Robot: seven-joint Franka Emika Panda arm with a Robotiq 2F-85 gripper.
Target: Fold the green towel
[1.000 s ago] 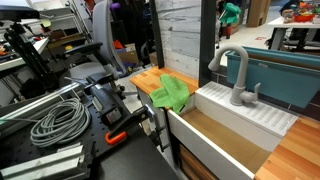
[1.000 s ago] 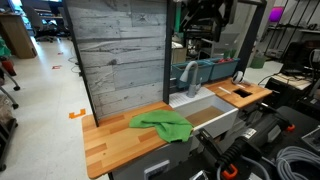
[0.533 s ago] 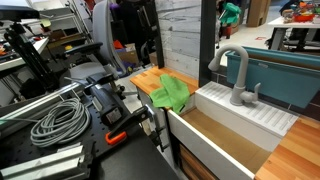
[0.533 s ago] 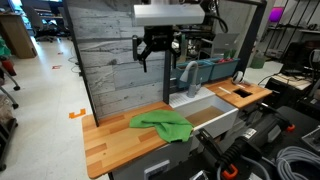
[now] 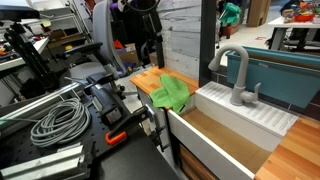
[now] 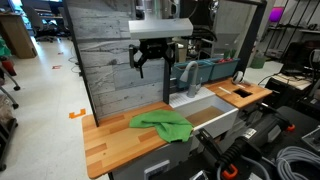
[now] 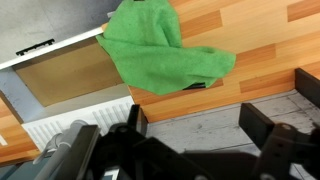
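I need to close my gripper on the green towel's corner point(image 5: 165, 78) point(image 7: 227, 64) that points away from the white sink, along the grey plank wall.
The green towel point(image 6: 163, 125) lies crumpled on the wooden counter point(image 6: 112, 138) beside the sink; it also shows in an exterior view point(image 5: 172, 92) and in the wrist view point(image 7: 158, 48). My gripper point(image 6: 152, 58) hangs high above the counter in front of the grey plank wall, well clear of the towel. Its jaws are spread wide and hold nothing; in the wrist view the gripper point(image 7: 193, 118) frames bare wall planks below the towel.
A white sink point(image 6: 210, 112) with a grey faucet point(image 6: 190, 76) sits beside the towel. The grey plank wall point(image 6: 105, 55) stands behind the counter. Coiled cables point(image 5: 58, 122) and black equipment point(image 5: 120, 110) lie in front of the counter.
My gripper has come into the exterior view from the top and moved left and slightly down over the counter. The towel has not moved.
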